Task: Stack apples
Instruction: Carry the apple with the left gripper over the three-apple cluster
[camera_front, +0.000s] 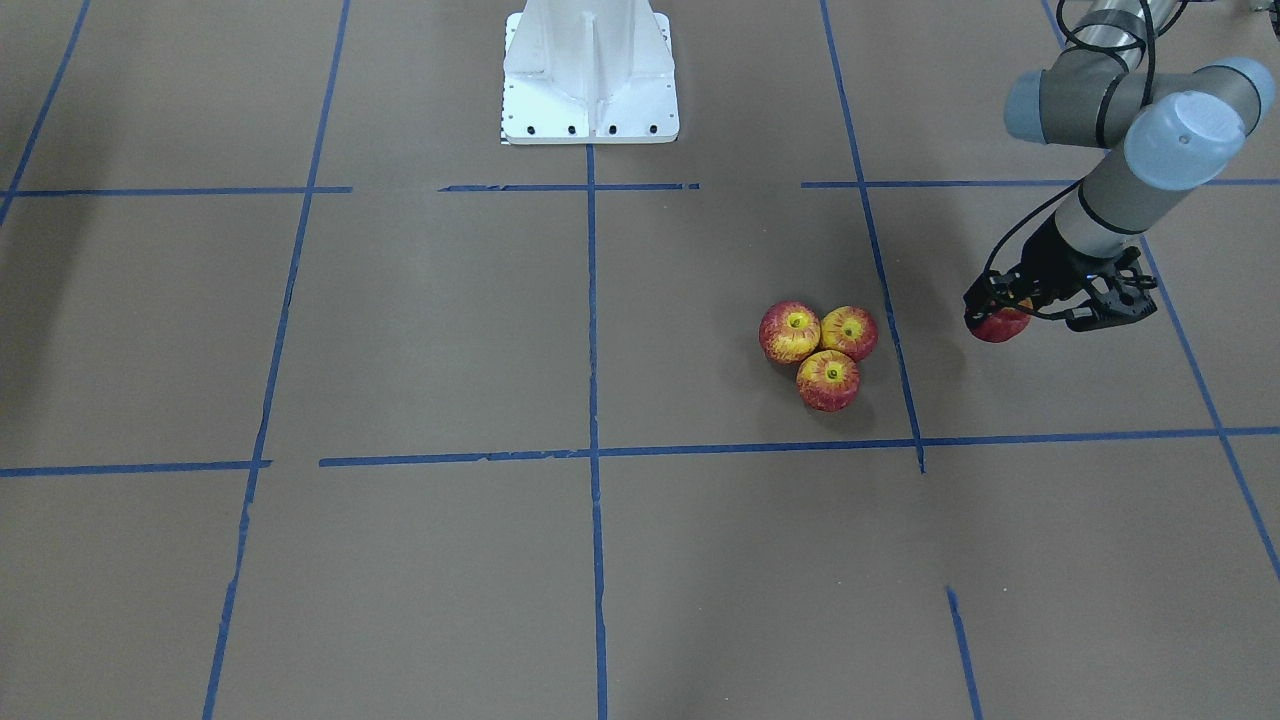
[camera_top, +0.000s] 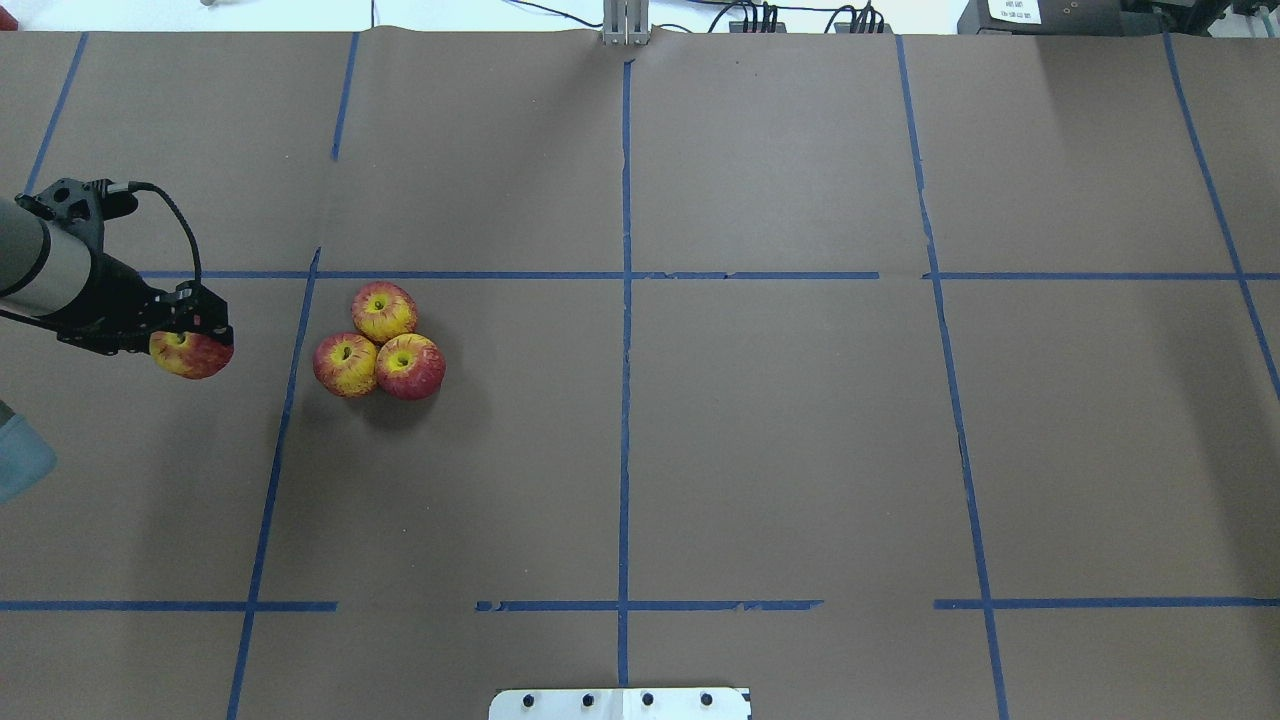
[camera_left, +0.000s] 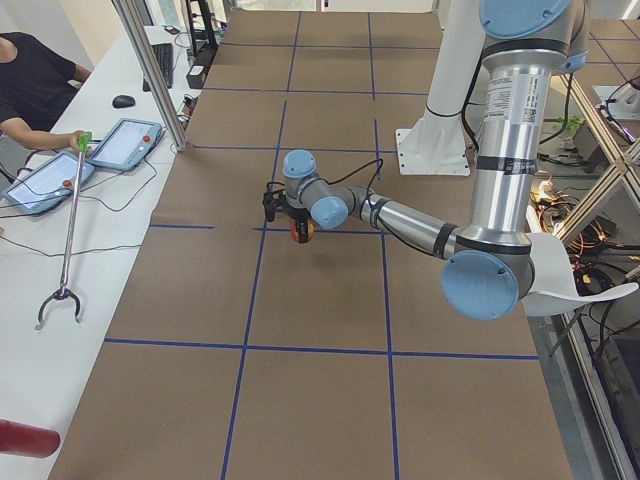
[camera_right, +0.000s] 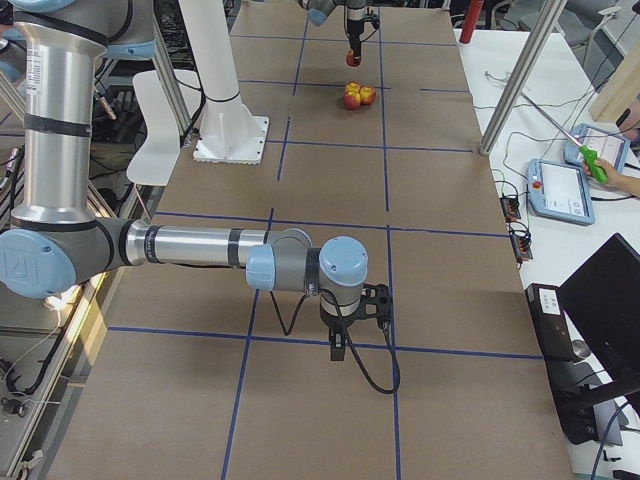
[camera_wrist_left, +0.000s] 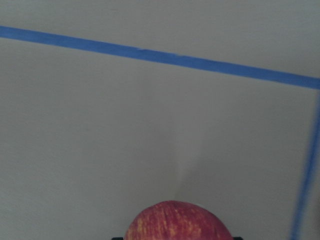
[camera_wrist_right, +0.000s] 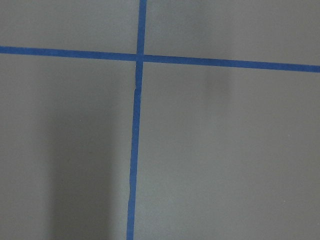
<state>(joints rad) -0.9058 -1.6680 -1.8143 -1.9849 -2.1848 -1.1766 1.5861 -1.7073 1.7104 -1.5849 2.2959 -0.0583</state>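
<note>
The robot's left gripper needs to release the fourth apple, now held above the table, on top of the three (camera_front: 843, 334) touching apples.
Three red-and-yellow apples sit touching in a triangle on the brown table: one (camera_top: 384, 311), a second (camera_top: 345, 364) and a third (camera_top: 410, 366). The same cluster shows in the front-facing view (camera_front: 826, 352). My left gripper (camera_top: 195, 338) is shut on the fourth apple (camera_top: 190, 354) and holds it above the table, left of the cluster across a blue tape line. That apple also shows in the front-facing view (camera_front: 1000, 324) and at the bottom of the left wrist view (camera_wrist_left: 177, 222). My right gripper (camera_right: 341, 343) shows only in the exterior right view, far from the apples; it is open.
Blue tape lines (camera_top: 625, 300) divide the table into squares. The white robot base (camera_front: 590, 70) stands at the table's robot side. A side table with tablets (camera_left: 120, 145), a grabber stick (camera_left: 68, 230) and an operator runs along the far edge.
</note>
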